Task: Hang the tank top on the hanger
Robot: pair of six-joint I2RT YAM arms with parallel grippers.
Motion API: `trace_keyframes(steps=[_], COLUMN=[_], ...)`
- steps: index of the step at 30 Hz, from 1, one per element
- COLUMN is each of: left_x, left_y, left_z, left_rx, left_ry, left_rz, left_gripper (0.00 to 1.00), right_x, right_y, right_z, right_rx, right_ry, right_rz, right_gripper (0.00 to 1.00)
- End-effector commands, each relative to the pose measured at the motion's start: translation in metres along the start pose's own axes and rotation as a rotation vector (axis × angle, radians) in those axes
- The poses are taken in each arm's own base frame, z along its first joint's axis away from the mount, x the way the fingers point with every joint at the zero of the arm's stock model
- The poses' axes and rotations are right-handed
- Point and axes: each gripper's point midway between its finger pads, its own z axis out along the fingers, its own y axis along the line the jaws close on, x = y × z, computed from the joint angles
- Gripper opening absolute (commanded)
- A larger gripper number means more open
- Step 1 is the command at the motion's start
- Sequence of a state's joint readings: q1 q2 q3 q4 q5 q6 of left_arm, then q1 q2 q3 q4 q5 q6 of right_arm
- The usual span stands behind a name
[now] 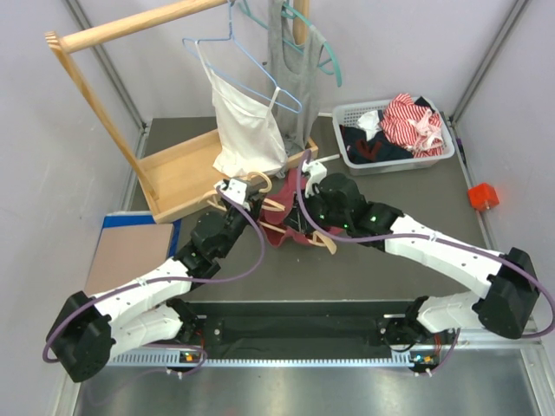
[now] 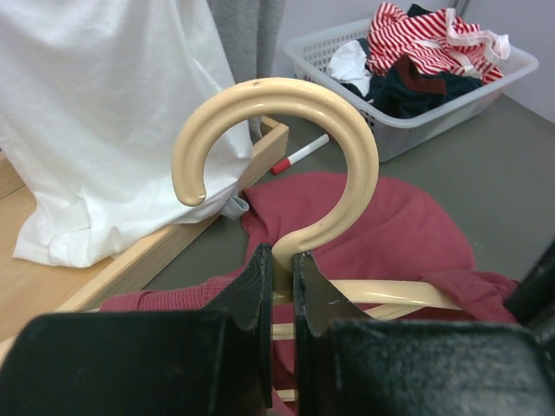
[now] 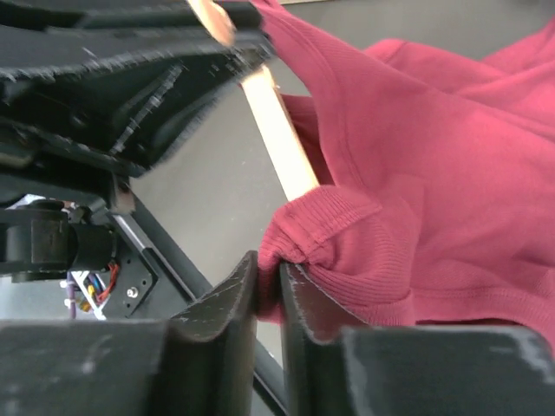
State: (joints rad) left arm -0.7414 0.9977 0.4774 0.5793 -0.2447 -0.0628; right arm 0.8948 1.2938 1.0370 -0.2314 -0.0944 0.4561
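I will open my right gripper, which pinches just the ribbed strap edge beside the hanger arm, and clasp strap and hanger arm together (image 3: 347,251) before I lift the hanger.
The maroon tank top (image 1: 282,227) is held up bunched over the grey table between both arms. The tan hanger (image 1: 328,243) lies partly under and through it. In the left wrist view my left gripper (image 2: 284,256) is shut on the neck of the hanger (image 2: 347,130) just below its curved hook, with the tank top (image 2: 390,234) spread behind. In the right wrist view my right gripper (image 3: 270,264) pinches a ribbed strap edge of the tank top (image 3: 416,173) between nearly closed jaws. One hanger arm (image 3: 277,130) runs under the fabric.
A wooden rack with a tray base (image 1: 178,178) stands behind, carrying a white camisole (image 1: 247,130) on a blue wire hanger and a grey top (image 1: 290,52) on a teal hanger. A basket (image 1: 442,156) of clothes sits back right, an orange block (image 1: 483,196) at right, a brown board (image 1: 130,251) at left.
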Motion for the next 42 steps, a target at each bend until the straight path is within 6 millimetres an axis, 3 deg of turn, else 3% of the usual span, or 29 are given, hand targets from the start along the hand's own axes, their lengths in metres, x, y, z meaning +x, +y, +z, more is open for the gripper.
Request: trace_keyframes(steps=[1, 4, 6, 14, 16, 20, 28, 31, 32, 34, 35, 37, 38, 40, 41, 42], left_x=[-0.033, -0.032, -0.033, -0.026, -0.026, -0.031, -0.037, -0.037, -0.037, -0.036, -0.035, -0.035, -0.034, -0.033, -0.035, -0.035], left_y=[-0.018, -0.012, -0.007, -0.006, -0.003, -0.011, -0.02, -0.021, -0.022, -0.021, -0.021, -0.02, -0.019, -0.017, -0.015, -0.014], left_z=[0.004, 0.002, 0.001, -0.001, -0.002, -0.004, -0.01, -0.012, -0.013, -0.013, -0.013, -0.013, -0.013, -0.014, -0.014, -0.015], left_rx=[0.088, 0.067, 0.057, 0.113, 0.128, 0.189, 0.239, 0.247, 0.252, 0.252, 0.251, 0.245, 0.241, 0.231, 0.216, 0.21], left_ry=[-0.088, -0.088, -0.091, -0.071, -0.068, -0.067, -0.072, -0.073, -0.074, -0.073, -0.068, -0.065, -0.059, -0.056, -0.06, -0.058], left_rz=[0.004, 0.014, 0.003, -0.057, -0.068, -0.09, -0.098, -0.098, -0.098, -0.096, -0.096, -0.093, -0.092, -0.091, -0.095, -0.095], left_gripper=[0.0, 0.0, 0.0, 0.0, 0.0, 0.0, 0.0, 0.0, 0.0, 0.0, 0.0, 0.0, 0.0, 0.0, 0.05, 0.17], right_x=[-0.025, -0.024, -0.028, -0.039, -0.036, -0.023, 0.003, 0.006, 0.007, 0.006, 0.007, 0.003, 0.005, 0.002, 0.003, 0.003], right_y=[0.022, 0.017, 0.016, 0.01, 0.0, -0.018, -0.028, -0.03, -0.028, -0.026, -0.025, -0.019, -0.018, -0.011, -0.009, -0.003], right_z=[-0.004, -0.012, -0.021, -0.067, -0.072, -0.065, -0.031, -0.023, -0.022, -0.02, -0.019, -0.02, -0.019, -0.02, -0.019, -0.018], right_rx=[-0.06, -0.033, -0.024, 0.018, 0.054, 0.113, 0.095, 0.092, 0.085, 0.079, 0.078, 0.071, 0.072, 0.071, 0.071, 0.065], right_ry=[-0.053, -0.053, -0.072, -0.151, -0.163, -0.134, -0.08, -0.072, -0.073, -0.084, -0.087, -0.117, -0.12, -0.156, -0.163, -0.176], right_rz=[-0.06, -0.074, -0.084, -0.155, -0.18, -0.227, -0.281, -0.292, -0.292, -0.291, -0.294, -0.309, -0.314, -0.324, -0.328, -0.328], right_gripper=[0.41, 0.73, 0.81, 0.82, 0.82, 0.82, 0.79, 0.65, 0.52, 0.41, 0.29, 0.15, 0.0, 0.0, 0.0, 0.0])
